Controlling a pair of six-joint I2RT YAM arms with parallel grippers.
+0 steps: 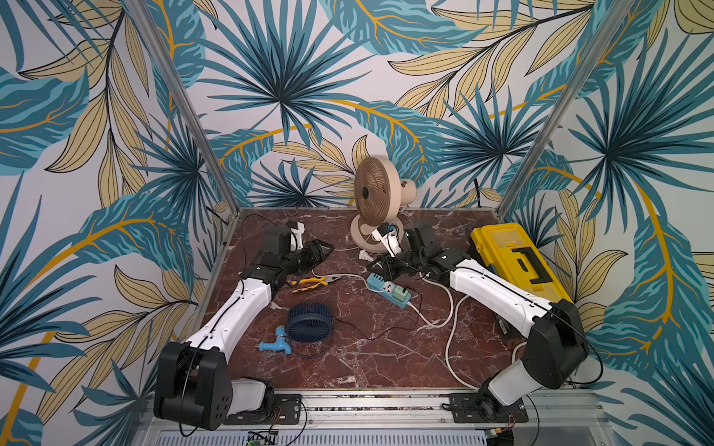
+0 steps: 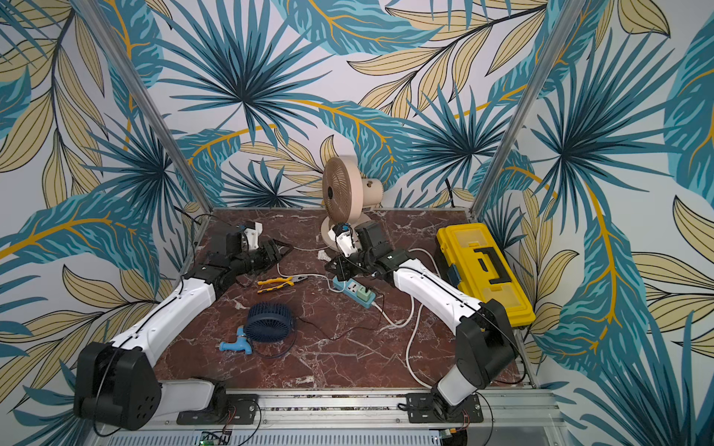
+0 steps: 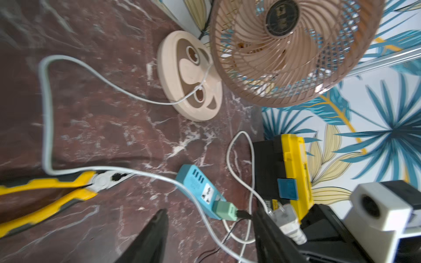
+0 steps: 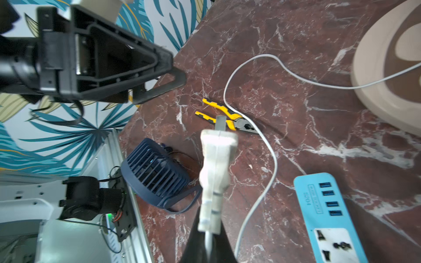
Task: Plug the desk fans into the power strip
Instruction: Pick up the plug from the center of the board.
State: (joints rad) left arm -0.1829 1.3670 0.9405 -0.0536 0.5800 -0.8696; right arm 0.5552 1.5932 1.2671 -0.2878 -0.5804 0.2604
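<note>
The white plug is held by its cord end in my right gripper, so my left gripper should steady its prongs while my right gripper takes the plug's body (image 4: 214,171).
The beige desk fan (image 1: 373,191) (image 2: 340,189) stands at the back of the table, and the left wrist view shows its grille (image 3: 284,50). Its thin white cord (image 4: 257,141) runs across the marble to a white plug (image 4: 216,164) (image 3: 288,222). My right gripper (image 4: 208,239) (image 1: 376,266) is shut on that plug, above the far left end of the light-blue power strip (image 1: 386,287) (image 2: 353,289) (image 4: 328,214). One white socket face (image 4: 335,246) is free. My left gripper (image 3: 210,213) (image 1: 322,249) hovers open and holds nothing, left of the fan's base.
A green adapter (image 1: 402,295) (image 3: 224,210) sits in the strip's other socket. Yellow pliers (image 1: 313,283) lie under the cord. A dark-blue small fan (image 1: 309,322) and a blue tap (image 1: 275,345) lie in front. A yellow toolbox (image 1: 517,262) is at the right.
</note>
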